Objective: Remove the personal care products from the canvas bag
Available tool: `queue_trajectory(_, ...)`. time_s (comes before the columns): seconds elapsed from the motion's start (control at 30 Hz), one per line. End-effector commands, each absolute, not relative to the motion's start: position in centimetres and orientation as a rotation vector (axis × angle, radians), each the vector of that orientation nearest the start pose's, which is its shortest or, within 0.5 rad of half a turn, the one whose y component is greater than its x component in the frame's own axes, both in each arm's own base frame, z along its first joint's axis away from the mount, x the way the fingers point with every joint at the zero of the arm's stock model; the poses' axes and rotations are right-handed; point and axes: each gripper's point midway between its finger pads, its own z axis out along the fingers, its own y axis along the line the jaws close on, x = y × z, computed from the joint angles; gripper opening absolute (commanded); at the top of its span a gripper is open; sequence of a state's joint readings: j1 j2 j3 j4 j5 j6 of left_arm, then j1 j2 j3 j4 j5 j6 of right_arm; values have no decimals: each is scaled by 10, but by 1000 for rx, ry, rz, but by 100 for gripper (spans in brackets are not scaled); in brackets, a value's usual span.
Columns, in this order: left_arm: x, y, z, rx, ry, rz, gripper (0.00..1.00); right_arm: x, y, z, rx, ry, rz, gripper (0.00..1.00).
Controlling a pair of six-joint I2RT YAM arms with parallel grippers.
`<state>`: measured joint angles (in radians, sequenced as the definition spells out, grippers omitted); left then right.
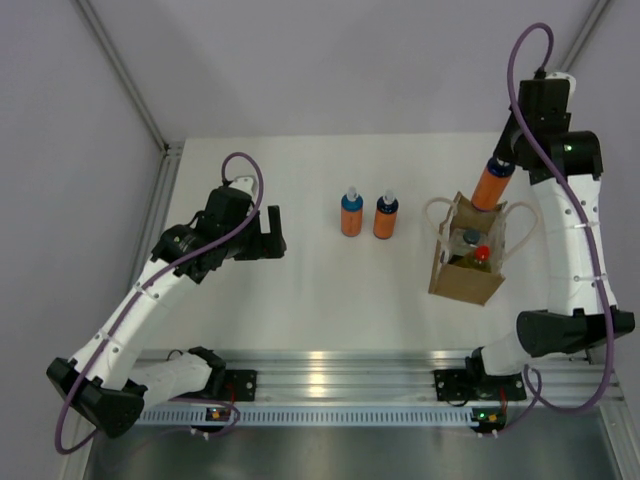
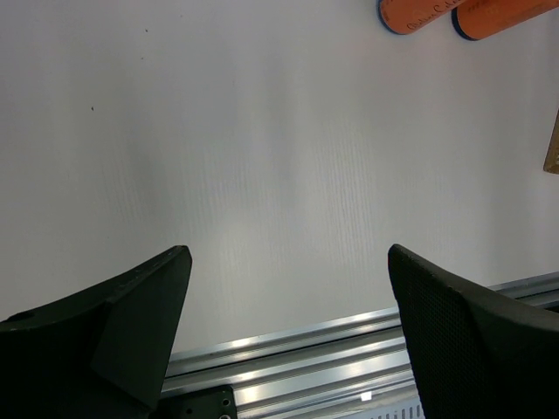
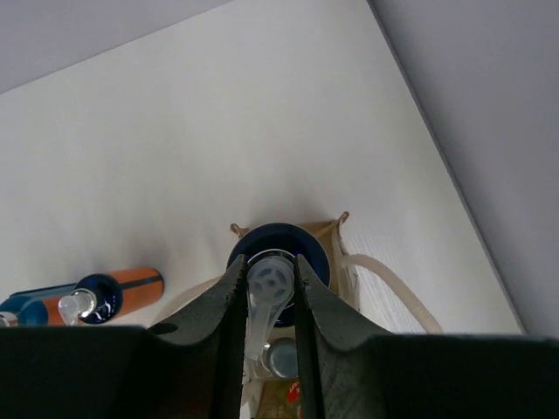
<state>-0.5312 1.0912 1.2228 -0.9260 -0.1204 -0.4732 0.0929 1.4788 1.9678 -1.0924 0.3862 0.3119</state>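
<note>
The robot's right gripper needs to set the held orange bottle down on the table [image 1: 362, 268] just in front of the standing orange bottles. The held bottle is now above the bag's far edge.
The tan canvas bag [image 1: 466, 270] with cream handles stands at the right of the table. My right gripper [image 1: 502, 168] is shut on the clear pump top [image 3: 269, 284] of an orange bottle [image 1: 491, 186] with a dark blue cap and holds it above the bag's far edge. Inside the bag I see the clear bottle's cap [image 1: 470, 238] and the yellow bottle's red cap [image 1: 482, 254]. Two orange bottles, one [image 1: 350, 214] and the other [image 1: 385, 216], stand at the table's middle. My left gripper [image 1: 272, 232] is open and empty, to their left.
An aluminium rail [image 1: 330, 368] runs along the table's near edge. Grey walls close in the back and sides. In the left wrist view the two standing bottles [image 2: 454, 10] show at the top right and the bag's corner [image 2: 552, 148] at the right edge.
</note>
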Motion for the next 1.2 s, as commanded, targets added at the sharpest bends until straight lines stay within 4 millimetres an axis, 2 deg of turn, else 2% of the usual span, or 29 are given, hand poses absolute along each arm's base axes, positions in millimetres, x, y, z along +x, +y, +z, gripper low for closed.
queue_trajectory(0.0,252,-144,252,-5,2317,-371,98,380,7,412,317,2002,-97,0)
queue_trajectory(0.23,248,-141,250,-13,2313,-370,98,401,50,434,200,1961,-23,0)
queue_trajectory(0.33,247,-140,250,-16,2310,-369,98,411,69,435,145,1958,-1,0)
queue_trajectory(0.47,246,-139,251,-20,2304,-369,99,423,95,427,81,1966,31,0)
queue_trajectory(0.67,245,-138,251,-22,2301,-368,99,433,133,424,11,1947,117,0)
queue_trajectory(0.87,244,-136,250,-24,2301,-364,98,436,169,426,-49,1925,191,0)
queue_trajectory(1.0,244,-136,248,-27,2303,-360,99,429,194,430,-91,1912,233,0)
queue_trajectory(1.17,244,-135,247,-32,2305,-356,99,420,216,436,-116,1897,281,0)
